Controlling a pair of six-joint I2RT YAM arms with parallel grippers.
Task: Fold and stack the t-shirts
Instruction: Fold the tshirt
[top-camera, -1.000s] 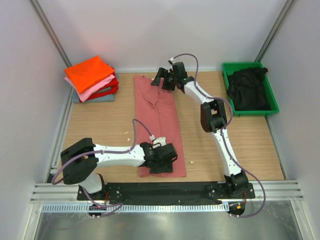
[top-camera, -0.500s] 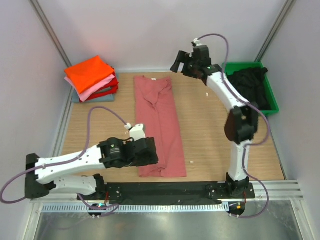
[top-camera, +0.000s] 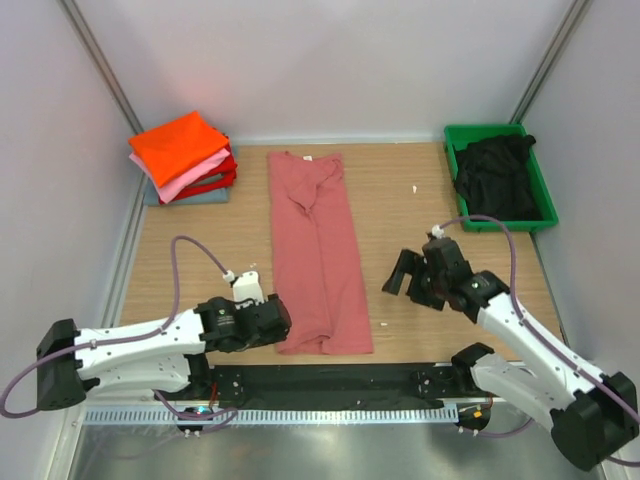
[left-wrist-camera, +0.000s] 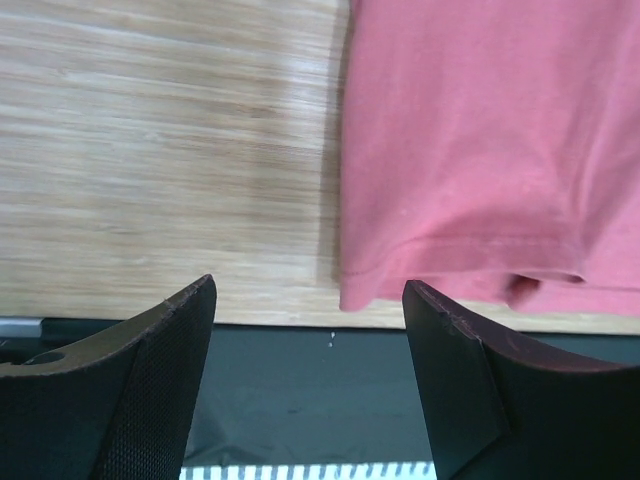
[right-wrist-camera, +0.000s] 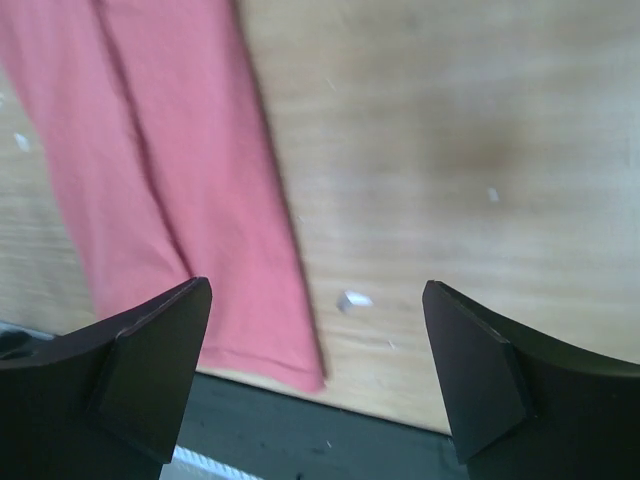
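Note:
My right gripper is to close on the near hem corner (top-camera: 371, 351) (right-wrist-camera: 316, 383) of the salmon-red t-shirt, on the side toward the green bin.
A faded salmon-red t-shirt (top-camera: 315, 250) lies folded into a long narrow strip down the middle of the table; its near hem shows in the left wrist view (left-wrist-camera: 480, 150) and its right edge in the right wrist view (right-wrist-camera: 170, 180). My left gripper (top-camera: 280, 322) is open and empty just left of the shirt's near left corner. My right gripper (top-camera: 403, 272) is open and empty to the right of the shirt, above bare wood. A stack of folded t-shirts (top-camera: 183, 157), orange on top, then pink, red and grey-blue, sits at the far left. A black t-shirt (top-camera: 493, 175) lies crumpled in the green bin (top-camera: 545, 200).
A black mat (top-camera: 330, 385) runs along the near table edge. Small white scraps lie on the wood (top-camera: 383, 324), (top-camera: 413, 188). Grey walls enclose the table on three sides.
My right arm has swung from the far end of the shirt back to the near right. My left gripper has drawn back left, off the shirt's near end.

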